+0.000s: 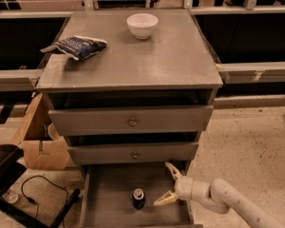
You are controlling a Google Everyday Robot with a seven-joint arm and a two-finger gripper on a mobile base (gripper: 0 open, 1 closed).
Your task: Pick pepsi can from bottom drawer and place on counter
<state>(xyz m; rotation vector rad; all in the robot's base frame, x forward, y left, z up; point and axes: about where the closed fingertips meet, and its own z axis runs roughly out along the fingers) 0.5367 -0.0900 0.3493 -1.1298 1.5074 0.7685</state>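
Next, I close on the pepsi can's body (137, 200), fingers on its near and far sides.
The pepsi can (138, 198) stands upright on the plank floor of the open bottom drawer (109, 208), near its middle. My gripper (166, 184) is open, with pale fingers spread, at the drawer's right side, a little to the right of the can and apart from it. The white arm reaches in from the lower right. The counter (147, 56) is the grey top of the cabinet, above.
A white bowl (142, 25) and a blue-and-white snack bag (80, 46) lie on the counter. Two closed drawers with brass knobs (132, 122) sit above the open one. Cardboard boxes (40, 146) and a cable lie on the floor at left.
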